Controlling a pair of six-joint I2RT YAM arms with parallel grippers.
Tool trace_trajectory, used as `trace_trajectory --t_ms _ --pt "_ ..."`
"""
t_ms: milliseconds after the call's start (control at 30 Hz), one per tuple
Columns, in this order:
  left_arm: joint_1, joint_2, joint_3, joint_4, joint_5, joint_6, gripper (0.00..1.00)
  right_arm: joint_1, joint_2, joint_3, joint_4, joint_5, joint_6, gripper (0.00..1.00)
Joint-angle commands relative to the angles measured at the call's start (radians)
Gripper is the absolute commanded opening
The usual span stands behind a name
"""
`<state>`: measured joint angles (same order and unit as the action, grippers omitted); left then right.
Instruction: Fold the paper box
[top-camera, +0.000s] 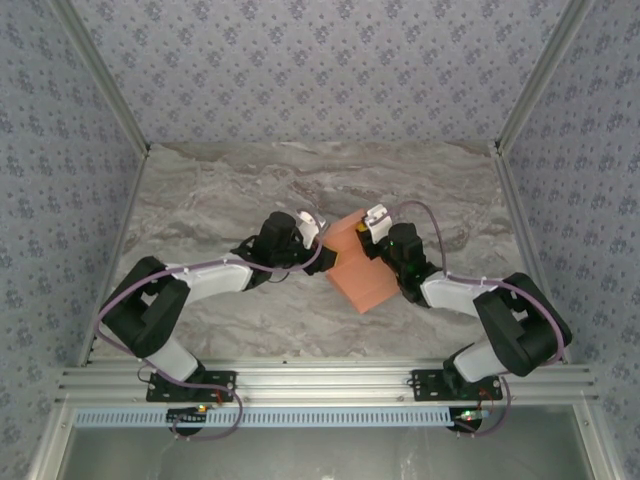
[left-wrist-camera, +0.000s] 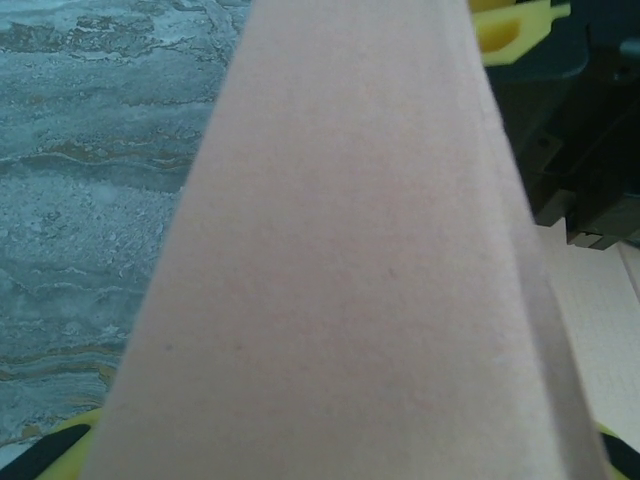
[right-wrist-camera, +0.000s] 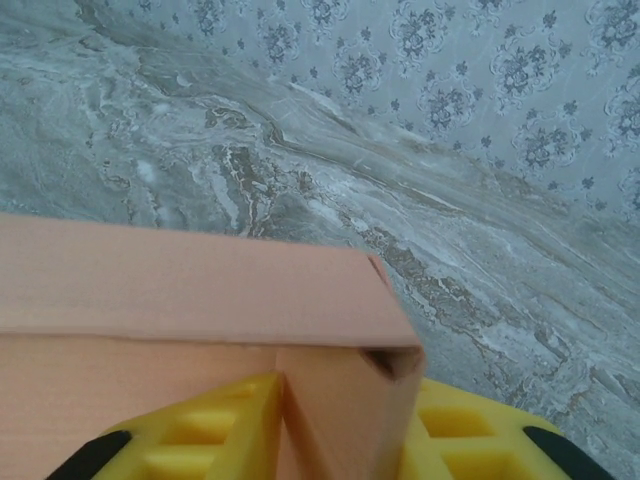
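Note:
The paper box is lying crooked between my arms, so next my right gripper opens at the paper box's far corner and grabs its side (right-wrist-camera: 342, 420) again before straightening it.
The paper box (top-camera: 362, 275) is a folded orange card box held up over the middle of the marble table, tilted, between both arms. My left gripper (top-camera: 320, 232) grips its left end. In the left wrist view the paper box (left-wrist-camera: 350, 250) runs straight out between my yellow fingertips (left-wrist-camera: 60, 445). My right gripper (top-camera: 372, 222) holds the far right corner. In the right wrist view the yellow fingers (right-wrist-camera: 210, 430) clamp an end wall of the paper box (right-wrist-camera: 180, 280), whose top flap lies folded over with a small gap at the corner.
The marble table (top-camera: 230, 190) is bare around the box, with patterned walls on three sides. An aluminium rail (top-camera: 320, 380) carries both arm bases at the near edge. Slanted metal posts (top-camera: 515, 100) stand at the back corners.

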<state>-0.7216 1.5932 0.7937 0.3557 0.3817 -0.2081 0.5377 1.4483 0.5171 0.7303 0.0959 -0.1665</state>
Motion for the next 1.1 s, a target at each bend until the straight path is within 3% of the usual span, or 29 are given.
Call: trace_trajectory --t_ms 0,167,233,333,433,567,733,800,1067 --pt "-0.039 -0.027 0.032 0.013 0.038 -0.017 0.15 0.011 0.004 0.04 0.02 -0.002 0.018 0.36" --pt "-0.053 -0.049 0.038 -0.016 0.027 -0.025 0.15 0.01 0.003 0.044 0.003 0.04 0.014 0.29" --pt "-0.059 -0.061 0.031 -0.017 0.011 -0.033 0.15 0.015 0.007 0.052 -0.017 0.101 0.005 0.22" --pt "-0.065 -0.067 0.03 -0.032 -0.009 -0.034 0.14 0.015 0.012 0.045 -0.011 0.178 0.011 0.21" --pt "-0.07 -0.061 0.028 -0.034 -0.019 -0.041 0.14 0.019 0.02 0.04 -0.004 0.194 0.02 0.22" --pt "-0.072 -0.056 0.023 -0.023 -0.038 -0.062 0.14 0.038 0.025 0.04 -0.001 0.21 0.009 0.12" --pt "-0.072 -0.07 0.037 -0.059 -0.082 -0.067 0.14 0.032 0.002 0.035 -0.06 0.098 -0.023 0.28" --pt "-0.072 -0.08 0.039 -0.074 -0.092 -0.062 0.14 0.019 -0.026 0.036 -0.119 0.0 -0.039 0.35" --pt "-0.072 -0.087 0.05 -0.119 -0.135 -0.036 0.14 -0.051 -0.141 0.066 -0.364 -0.25 -0.111 0.39"
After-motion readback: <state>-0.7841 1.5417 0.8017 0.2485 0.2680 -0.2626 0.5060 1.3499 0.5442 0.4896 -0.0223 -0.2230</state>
